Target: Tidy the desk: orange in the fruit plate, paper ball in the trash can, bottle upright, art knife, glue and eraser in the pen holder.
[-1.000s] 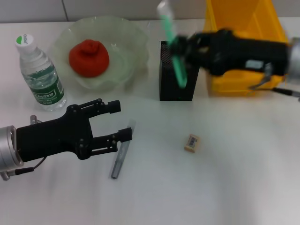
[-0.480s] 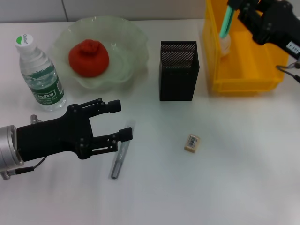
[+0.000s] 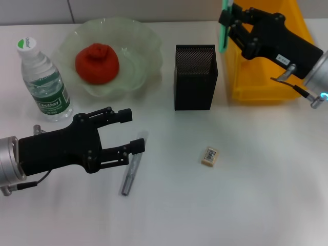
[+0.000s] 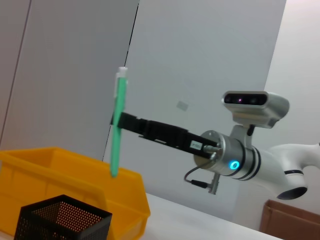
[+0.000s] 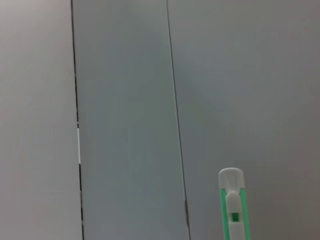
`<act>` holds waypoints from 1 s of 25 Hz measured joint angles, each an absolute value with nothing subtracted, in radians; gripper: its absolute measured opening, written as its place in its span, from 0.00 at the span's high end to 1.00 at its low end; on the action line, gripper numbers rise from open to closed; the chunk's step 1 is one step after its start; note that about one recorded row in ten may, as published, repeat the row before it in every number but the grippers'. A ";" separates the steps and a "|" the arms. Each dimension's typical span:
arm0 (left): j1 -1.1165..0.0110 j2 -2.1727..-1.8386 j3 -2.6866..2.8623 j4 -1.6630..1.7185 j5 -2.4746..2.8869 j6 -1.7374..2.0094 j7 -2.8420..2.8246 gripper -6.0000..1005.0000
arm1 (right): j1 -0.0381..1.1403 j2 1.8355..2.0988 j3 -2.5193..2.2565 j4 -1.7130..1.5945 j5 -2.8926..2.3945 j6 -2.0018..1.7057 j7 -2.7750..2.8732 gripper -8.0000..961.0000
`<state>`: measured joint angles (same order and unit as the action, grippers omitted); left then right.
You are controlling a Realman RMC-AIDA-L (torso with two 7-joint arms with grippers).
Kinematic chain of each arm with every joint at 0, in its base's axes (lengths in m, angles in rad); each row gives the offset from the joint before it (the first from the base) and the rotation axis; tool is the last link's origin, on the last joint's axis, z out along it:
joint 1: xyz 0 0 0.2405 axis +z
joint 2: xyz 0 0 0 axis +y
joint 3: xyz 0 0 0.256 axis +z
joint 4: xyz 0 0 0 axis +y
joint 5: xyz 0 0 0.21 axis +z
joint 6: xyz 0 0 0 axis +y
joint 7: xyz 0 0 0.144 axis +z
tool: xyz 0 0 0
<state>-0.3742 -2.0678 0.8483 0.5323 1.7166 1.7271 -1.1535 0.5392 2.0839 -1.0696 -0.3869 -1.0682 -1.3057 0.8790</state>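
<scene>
My right gripper needs to release the mint-green art knife so that it is left inside the black pen holder's front corner (image 3: 181, 69), on the side towards the fruit plate.
My right gripper (image 3: 227, 23) is shut on the mint-green art knife (image 3: 223, 32) and holds it upright in the air, between the black mesh pen holder (image 3: 195, 84) and the yellow trash can (image 3: 256, 88). The left wrist view shows the knife (image 4: 118, 130) above and behind the holder (image 4: 60, 220); its white tip shows in the right wrist view (image 5: 232, 210). My left gripper (image 3: 132, 131) is open, low over the desk (image 3: 256, 205), its near finger at the upper end of the grey glue (image 3: 130, 171). The eraser (image 3: 209, 156) lies on the desk. The orange (image 3: 97, 63) sits in the fruit plate (image 3: 148, 43). The bottle (image 3: 43, 82) stands upright. The paper ball is out of view.
The trash can fills the back right corner, right beside the pen holder. The bottle and the fruit plate stand at the back left, just behind my left arm.
My right gripper swung the art knife from above the pen holder out over the trash can, then back left toward the holder. The left arm and the glue have not moved.
</scene>
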 joint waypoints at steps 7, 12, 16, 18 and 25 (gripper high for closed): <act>-0.373 -2.068 0.848 0.532 1.717 1.726 -1.154 0.28 | 0.575 2.085 -1.158 -0.372 -1.072 -1.207 0.878 0.80; -0.373 -2.068 0.848 0.532 1.717 1.726 -1.154 0.28 | 0.580 2.086 -1.200 -0.371 -1.072 -1.166 0.877 0.80; -0.378 -2.068 0.848 0.532 1.717 1.726 -1.154 0.28 | 0.587 2.088 -1.207 -0.369 -1.072 -1.155 0.876 0.79; -0.379 -2.068 0.848 0.532 1.717 1.726 -1.154 0.28 | 0.589 2.088 -1.208 -0.368 -1.072 -1.153 0.876 0.79; -0.379 -2.068 0.848 0.532 1.717 1.726 -1.154 0.28 | 0.594 2.088 -1.209 -0.364 -1.072 -1.131 0.875 0.77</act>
